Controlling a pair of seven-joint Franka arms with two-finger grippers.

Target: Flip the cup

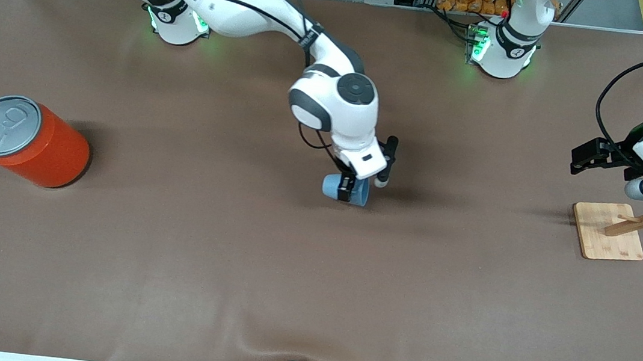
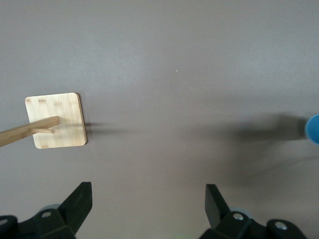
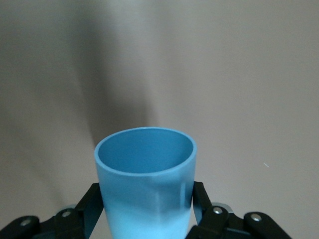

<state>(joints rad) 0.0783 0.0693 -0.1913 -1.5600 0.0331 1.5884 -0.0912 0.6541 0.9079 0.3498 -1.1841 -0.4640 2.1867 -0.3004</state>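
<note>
The robot's right gripper will release the light-blue cup on the bare table (image 1: 356, 181) between the orange can and the wooden stand.
The small light-blue cup (image 1: 334, 187) is held on its side low over the middle of the table. I cannot tell whether it touches the table. My right gripper (image 1: 353, 188) is shut on it, one finger on each side of the cup. In the right wrist view the cup (image 3: 145, 164) shows its darker blue inside and points away from the right gripper (image 3: 145, 211). My left gripper (image 1: 575, 161) waits open and empty above the table near the wooden stand. It also shows in the left wrist view (image 2: 149, 204), where a sliver of the cup (image 2: 313, 129) is at the edge.
A large orange can (image 1: 29, 141) with a grey pull-tab lid stands at the right arm's end of the table. A wooden stand (image 1: 609, 232) with a slanted peg sits at the left arm's end. It also shows in the left wrist view (image 2: 56, 122).
</note>
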